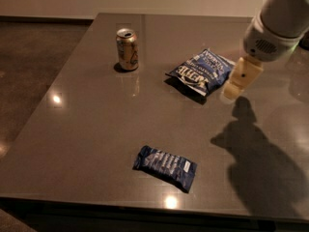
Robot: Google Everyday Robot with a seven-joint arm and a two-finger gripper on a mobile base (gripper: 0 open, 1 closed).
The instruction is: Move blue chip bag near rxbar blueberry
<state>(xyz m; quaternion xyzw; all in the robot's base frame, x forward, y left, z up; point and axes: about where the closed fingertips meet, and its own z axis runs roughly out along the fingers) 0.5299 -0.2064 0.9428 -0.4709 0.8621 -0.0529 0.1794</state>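
Observation:
The middle of the blue chip bag [209, 70], between the bag's two ends, is the next spot for my gripper to go to and close on.
The blue chip bag [202, 70] lies crinkled on the grey table [91, 129], toward the back and right of the middle. The rxbar blueberry [165, 166] lies flat near the table's front edge, well apart from the bag. My gripper [237, 83] hangs from the white arm [280, 18] at the right, just beside the bag's right end and a little above the table. Nothing shows in it.
A gold soda can [127, 49] stands upright at the back left, left of the chip bag. The arm casts a dark shadow [260, 163] on the right front of the table. The table's left edge drops to a brown floor [29, 71].

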